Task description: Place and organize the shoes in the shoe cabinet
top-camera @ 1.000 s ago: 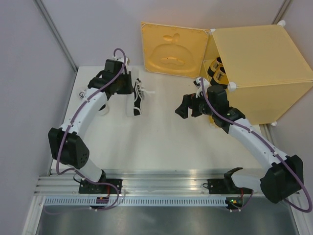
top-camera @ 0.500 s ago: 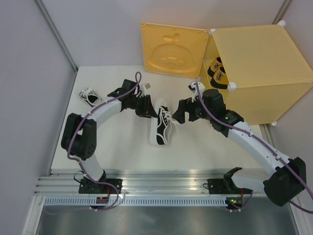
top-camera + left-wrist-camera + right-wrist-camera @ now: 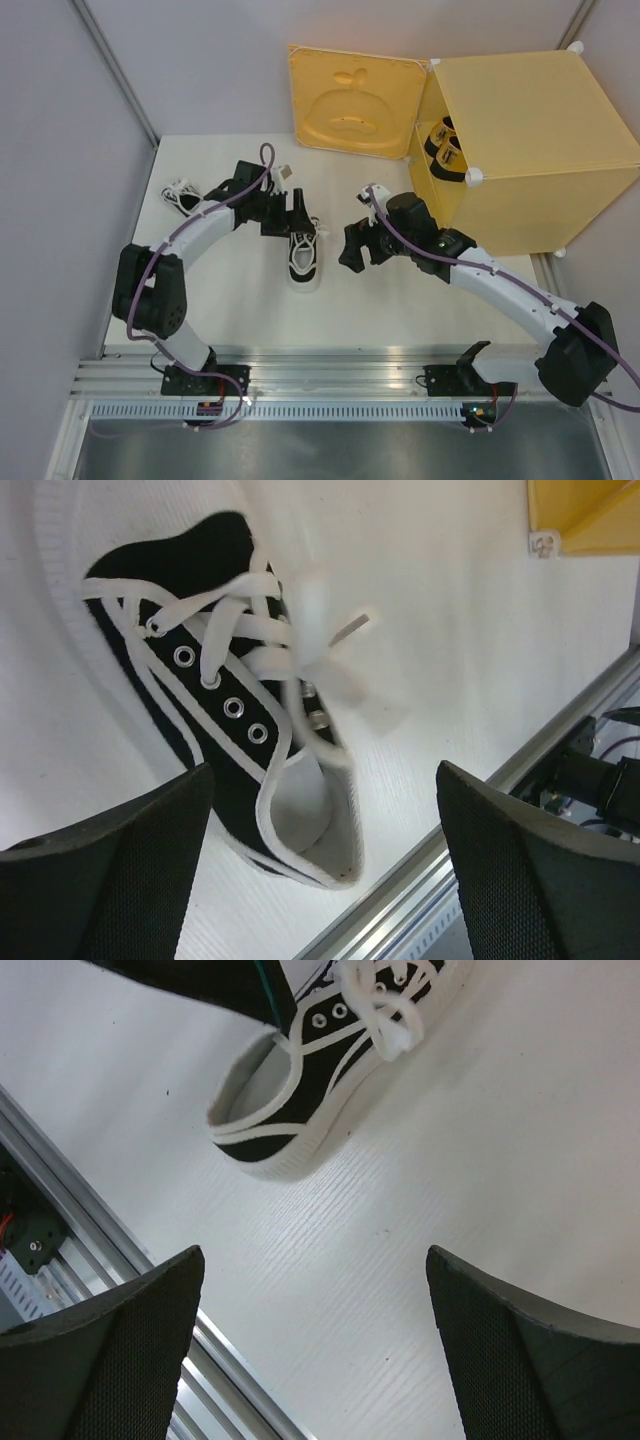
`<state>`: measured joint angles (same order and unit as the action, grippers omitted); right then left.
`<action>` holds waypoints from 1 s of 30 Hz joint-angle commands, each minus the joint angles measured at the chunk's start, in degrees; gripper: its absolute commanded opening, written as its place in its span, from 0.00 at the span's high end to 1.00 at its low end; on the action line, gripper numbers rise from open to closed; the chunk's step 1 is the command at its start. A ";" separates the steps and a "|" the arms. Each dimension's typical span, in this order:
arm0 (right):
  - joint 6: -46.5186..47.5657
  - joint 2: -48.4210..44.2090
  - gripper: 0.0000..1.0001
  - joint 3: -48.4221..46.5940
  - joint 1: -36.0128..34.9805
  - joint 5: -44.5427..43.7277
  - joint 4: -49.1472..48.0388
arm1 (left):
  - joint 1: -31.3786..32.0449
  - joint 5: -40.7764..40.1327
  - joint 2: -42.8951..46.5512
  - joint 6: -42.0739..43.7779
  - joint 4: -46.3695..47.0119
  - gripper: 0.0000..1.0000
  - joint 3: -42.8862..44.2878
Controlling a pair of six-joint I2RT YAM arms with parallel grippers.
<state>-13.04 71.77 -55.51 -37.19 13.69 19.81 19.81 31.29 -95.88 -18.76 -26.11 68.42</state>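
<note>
The robot's right gripper will next go to the black sneaker's heel (image 3: 302, 276) (image 3: 216, 1128), nearest the aluminium bar, and close on the back edge of the sneaker's opening.
A black sneaker with white trim and laces (image 3: 303, 258) lies on the white table, free of both grippers. My left gripper (image 3: 298, 222) hovers open just above it; in the left wrist view the shoe (image 3: 230, 710) sits between and past my spread left gripper (image 3: 325, 780). My right gripper (image 3: 351, 250) stands open just right of the shoe, over bare table (image 3: 400, 1190), with the shoe (image 3: 320, 1030) ahead of the right gripper (image 3: 315, 1260). A second shoe (image 3: 183, 195) lies at the table's far left. Two gold shoes (image 3: 443, 146) stand inside the yellow shoe cabinet (image 3: 530, 140).
The cabinet's door (image 3: 352, 98) stands swung open at the back, left of the box. Grey walls close in the left side. An aluminium rail (image 3: 330, 375) runs along the near edge, also seen as a rail (image 3: 90, 1230) close to the right wrist.
The left gripper carried the sneaker from the back left to the table's middle, then opened and let it go. The right arm swung left toward the shoe.
</note>
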 commanded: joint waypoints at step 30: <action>19.71 37.56 0.18 -31.33 -22.05 -11.05 9.45 | -4.96 -50.71 61.60 -0.31 -18.19 0.00 -14.81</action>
<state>4.05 106.24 -83.92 -58.22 4.25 29.56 14.76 -16.84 -33.98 -19.05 -41.98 53.19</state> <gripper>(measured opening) 0.833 0.995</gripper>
